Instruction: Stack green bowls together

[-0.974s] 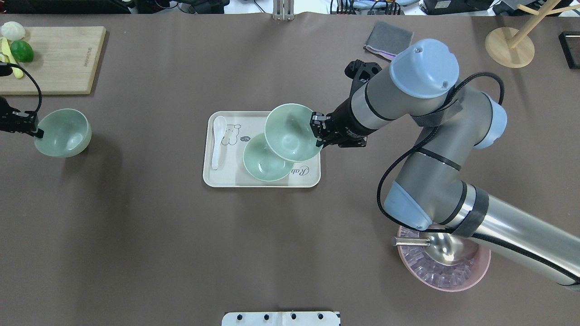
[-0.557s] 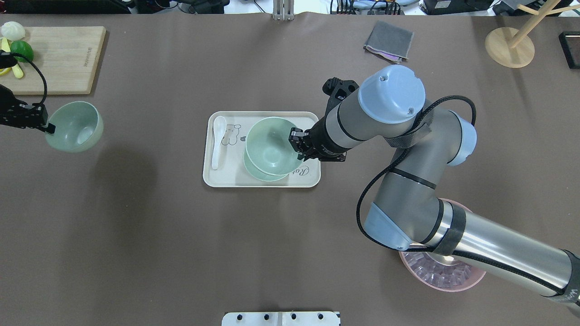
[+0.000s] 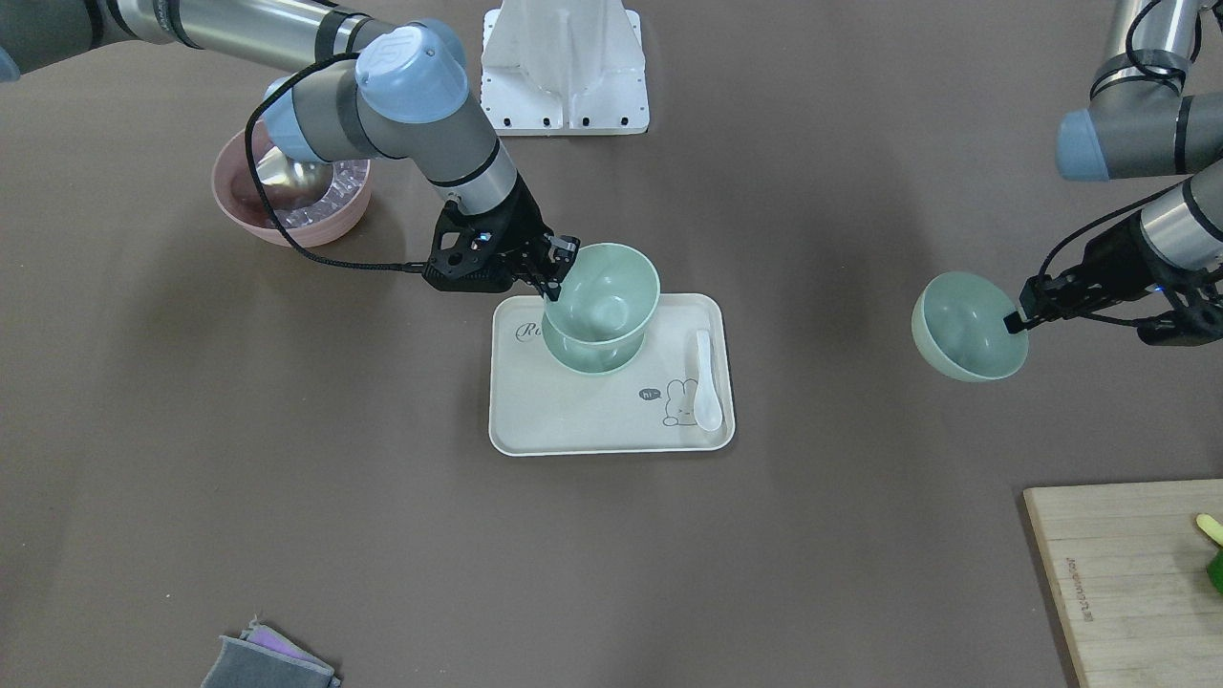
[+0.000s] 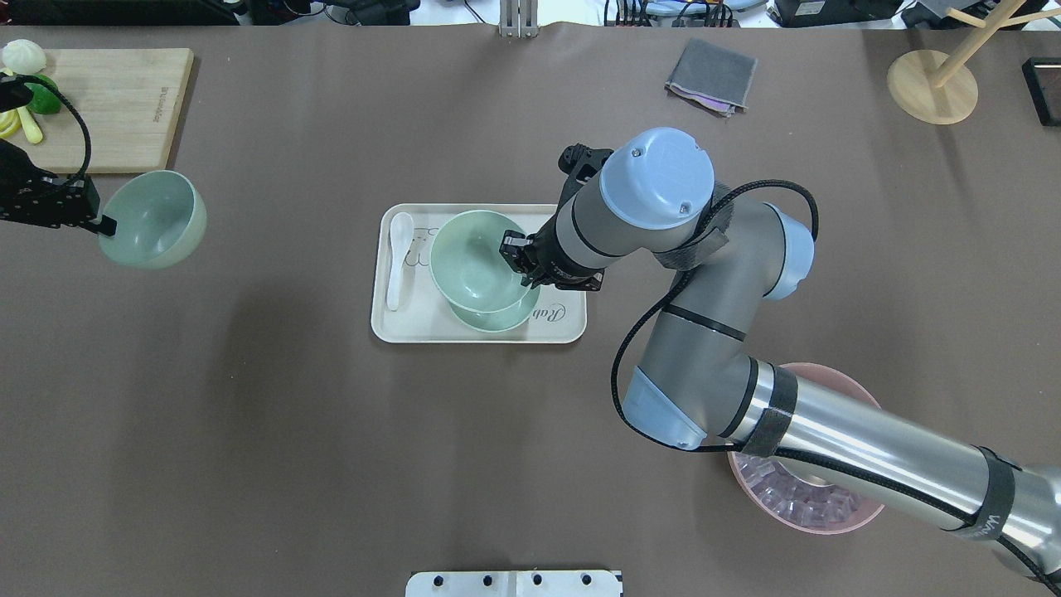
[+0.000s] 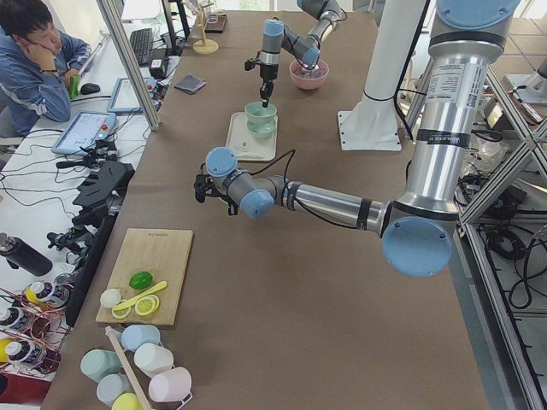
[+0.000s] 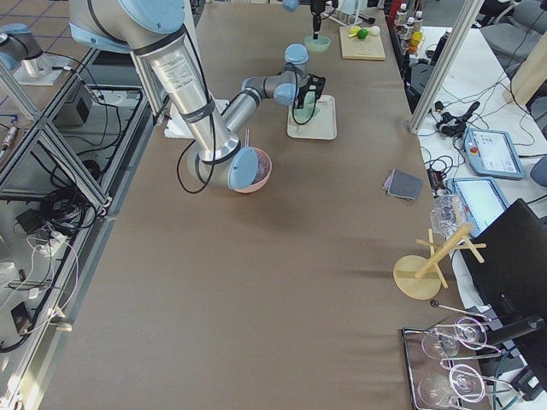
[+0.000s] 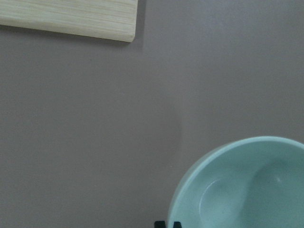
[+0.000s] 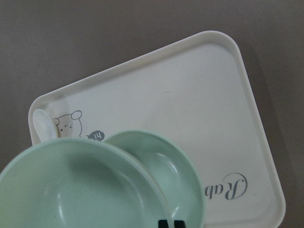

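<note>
My left gripper is to let go of its tilted green bowl, now in the air, inside the other green bowls on the cream tray [image 3: 590, 317].
One green bowl [image 4: 500, 317] stands on the cream tray [image 4: 398, 332]. My right gripper [image 4: 518, 264] is shut on the rim of a second green bowl [image 4: 471, 261] and holds it just over the first, offset a little; I cannot tell whether they touch. The right wrist view shows the held bowl [image 8: 71, 190] over the lower bowl [image 8: 173, 173]. My left gripper [image 4: 104, 224] is shut on the rim of the third green bowl [image 4: 156, 217], tilted in the air at the table's left. It also shows in the lower right corner of the left wrist view [image 7: 242, 190].
A white spoon [image 4: 399, 257] lies on the tray's left side. A pink bowl [image 4: 808, 506] is under my right arm. A wooden board [image 4: 108, 108] with fruit is at the far left, a grey cloth [image 4: 711, 75] and a wooden stand [image 4: 932, 83] at the far right.
My right gripper has carried its bowl left, from beside the tray bowl to over it. My left gripper has moved its bowl rightward and slightly farther from the robot.
</note>
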